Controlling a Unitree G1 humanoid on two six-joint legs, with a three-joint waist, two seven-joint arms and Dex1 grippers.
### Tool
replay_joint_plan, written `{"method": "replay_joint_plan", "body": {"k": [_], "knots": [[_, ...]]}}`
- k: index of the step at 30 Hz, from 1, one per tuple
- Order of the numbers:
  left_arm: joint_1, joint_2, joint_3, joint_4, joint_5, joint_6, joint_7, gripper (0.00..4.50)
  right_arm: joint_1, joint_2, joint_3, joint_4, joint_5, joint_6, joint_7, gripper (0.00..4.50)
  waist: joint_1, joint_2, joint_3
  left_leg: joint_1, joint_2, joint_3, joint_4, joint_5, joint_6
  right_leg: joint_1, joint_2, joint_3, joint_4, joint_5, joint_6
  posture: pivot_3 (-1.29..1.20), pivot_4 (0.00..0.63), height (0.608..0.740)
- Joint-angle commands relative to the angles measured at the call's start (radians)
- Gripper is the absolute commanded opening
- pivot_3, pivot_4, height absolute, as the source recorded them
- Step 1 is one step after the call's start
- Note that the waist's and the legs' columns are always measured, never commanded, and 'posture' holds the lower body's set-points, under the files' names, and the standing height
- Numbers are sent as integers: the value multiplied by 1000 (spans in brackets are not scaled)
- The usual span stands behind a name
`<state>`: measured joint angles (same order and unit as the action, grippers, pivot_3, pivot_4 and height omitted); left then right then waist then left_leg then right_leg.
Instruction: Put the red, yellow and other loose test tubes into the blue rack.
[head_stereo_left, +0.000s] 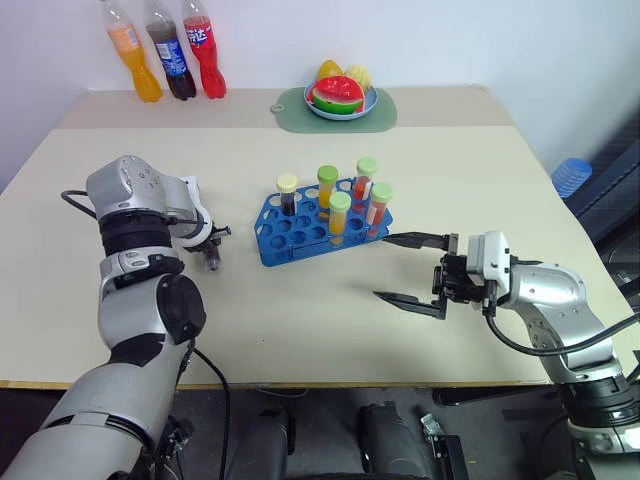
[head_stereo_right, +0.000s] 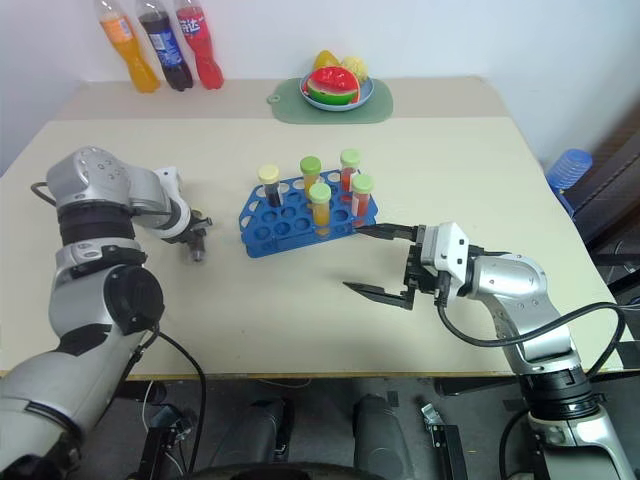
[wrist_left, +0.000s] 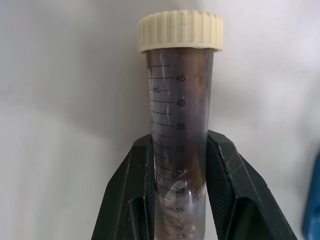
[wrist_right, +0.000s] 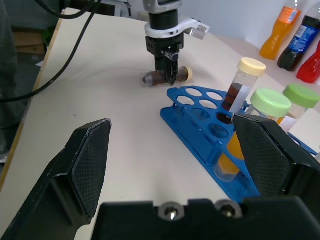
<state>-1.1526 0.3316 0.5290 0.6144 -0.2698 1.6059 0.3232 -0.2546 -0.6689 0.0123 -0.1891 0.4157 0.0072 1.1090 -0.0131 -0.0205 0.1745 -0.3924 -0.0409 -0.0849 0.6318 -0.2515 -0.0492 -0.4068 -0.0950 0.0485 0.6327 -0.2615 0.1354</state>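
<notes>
Next, my left gripper lets go of the dark brown test tube in the blue rack's front row, before the standing dark tube (head_stereo_left: 299, 238).
A dark brown test tube (wrist_left: 180, 100) with a cream cap lies on its side on the table, left of the blue rack (head_stereo_left: 300, 232). My left gripper (head_stereo_left: 212, 256) points down at it and is shut on its middle; both black fingers (wrist_left: 135, 180) press its sides. In the rack stand several capped tubes (head_stereo_left: 339, 215): one dark with a cream cap, the others yellow-orange and red with green caps. To the rack's right hovers my right gripper (head_stereo_left: 382, 267), open and pointing at the rack with nothing between its jaws.
Three soda bottles (head_stereo_left: 178, 50) stand at the table's back left. A plate of fruit (head_stereo_left: 340, 97) rests on a green mat (head_stereo_left: 385, 115) at the back centre. A blue object (head_stereo_left: 572, 175) sits past the table's right edge.
</notes>
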Motion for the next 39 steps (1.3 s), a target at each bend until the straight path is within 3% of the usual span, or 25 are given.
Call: {"method": "replay_joint_plan", "body": {"k": [1, 6, 10, 15, 19, 21, 24, 29, 34, 39], "knots": [[33, 24, -53, -141, -51, 8, -62, 812, -18, 11, -9, 1, -5, -24, -5, 4285, -1, 0, 0, 0, 0, 0, 0, 0, 0, 0, 0, 0, 0, 0, 0, 0, 150, 740], [226, 130, -238, -620, -271, -14, -336, 812, -25, 10, -18, 20, -8, -29, -3, 4285, -7, 0, 0, 0, 1, 0, -1, 0, -1, -3, 0, 2, 1, 0, 0, 0, 150, 740], [414, 154, -207, -915, -382, -326, -620, 812, -39, 11, -22, 45, -11, -36, 0, 4285, 0, 1, 0, -1, 1, 0, 0, 1, -2, -2, -1, 2, 1, 0, 0, 0, 150, 740], [582, 129, -274, -1062, -395, -619, -814, 812, -46, 15, -27, 59, -17, -41, -11, 4285, 2, 1, 0, 0, 1, 1, 0, 1, -2, 0, -2, 1, -1, 0, 0, 0, 150, 740], [655, 60, -350, -1007, -281, -939, -876, 812, -31, 23, -31, 52, -23, -43, -37, 4285, 2, 1, 0, 0, 0, 1, 0, 0, 0, 1, -1, 1, -1, 0, 0, 0, 150, 740], [708, 53, -417, -929, -178, -1164, -952, 812, -18, 26, -31, 48, -33, -50, -53, 4285, 1, 1, 0, 0, 0, 2, 0, 0, 0, 1, -2, 1, -2, 0, 0, 0, 150, 740], [751, 29, -462, -799, -133, -1379, -1055, 812, 3, 32, -33, 35, -44, -59, -80, 4285, 1, 2, -1, 1, 0, 3, 0, -1, 2, 1, -1, 1, -2, 0, -1, 0, 150, 740], [746, -19, -466, -570, -133, -1582, -1167, 812, 38, 47, -28, -4, -55, -60, -127, 4285, 2, 2, -1, 0, 0, 2, 1, -4, 7, 2, -1, 1, -2, 0, -1, 0, 150, 740], [676, -45, -473, -345, -78, -1722, -1180, 812, 76, 64, -26, -41, -67, -60, -170, 4285, 3, 1, -1, 0, 0, 2, 2, -4, 7, 2, -1, 0, -1, 0, 0, 0, 150, 740], [644, -45, -484, -242, -51, -1787, -1210, 812, 94, 71, -27, -59, -80, -63, -199, 4285, 0, 1, -1, 1, 0, 2, 2, -4, 7, 2, -1, 0, -1, 0, 0, 0, 150, 740]]}}
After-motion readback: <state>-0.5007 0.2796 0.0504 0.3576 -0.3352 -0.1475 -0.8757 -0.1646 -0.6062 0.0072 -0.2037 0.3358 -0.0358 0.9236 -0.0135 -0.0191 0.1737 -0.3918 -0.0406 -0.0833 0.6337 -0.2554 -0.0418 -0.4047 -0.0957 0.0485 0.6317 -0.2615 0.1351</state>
